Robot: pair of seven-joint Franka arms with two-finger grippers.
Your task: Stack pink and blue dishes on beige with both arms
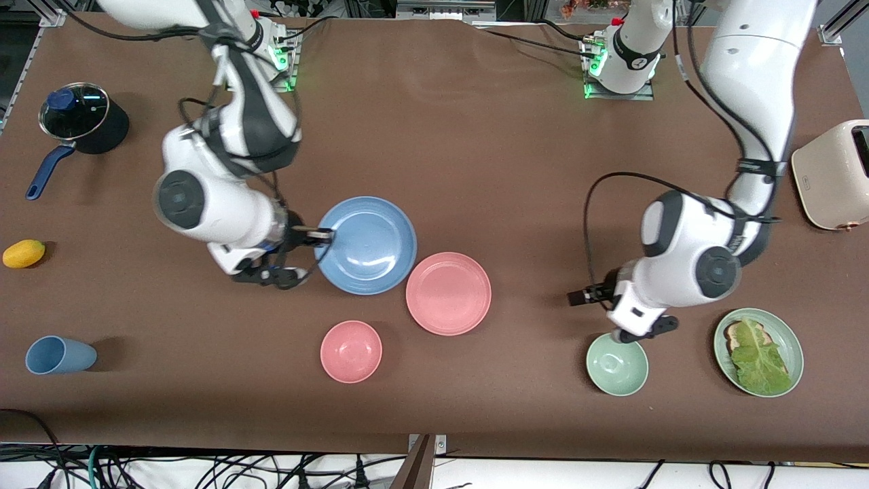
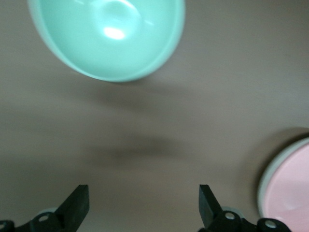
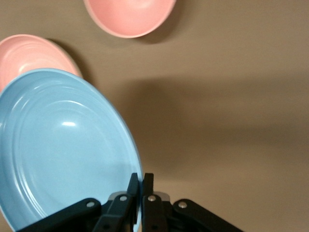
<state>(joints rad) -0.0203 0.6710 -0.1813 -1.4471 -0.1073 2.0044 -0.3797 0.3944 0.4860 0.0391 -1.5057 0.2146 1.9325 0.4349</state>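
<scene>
The robot's right gripper needs to release the sky-blue plate on top of the pink plate (image 1: 448, 293), over the middle of the pink one.
My right gripper (image 1: 324, 236) (image 3: 143, 180) is shut on the rim of the sky-blue plate (image 1: 366, 244) (image 3: 63, 145), at the edge toward the right arm's end. The plate looks tilted and raised off the table, with a shadow under it. The pink plate (image 1: 448, 293) (image 3: 29, 55) (image 2: 292, 188) lies flat beside the blue one, slightly nearer the front camera. My left gripper (image 1: 578, 297) (image 2: 145, 193) hangs open and empty over bare table between the pink plate and a green bowl. The beige plate is out of view.
A small pink bowl (image 1: 351, 351) (image 3: 130, 14) sits nearer the camera than the plates. A green bowl (image 1: 616, 364) (image 2: 106, 34), a green plate with lettuce (image 1: 781, 333) and a toaster (image 1: 831, 175) are at the left arm's end. A pot (image 1: 81, 119), a yellow fruit (image 1: 24, 253) and a blue cup (image 1: 60, 355) are at the right arm's end.
</scene>
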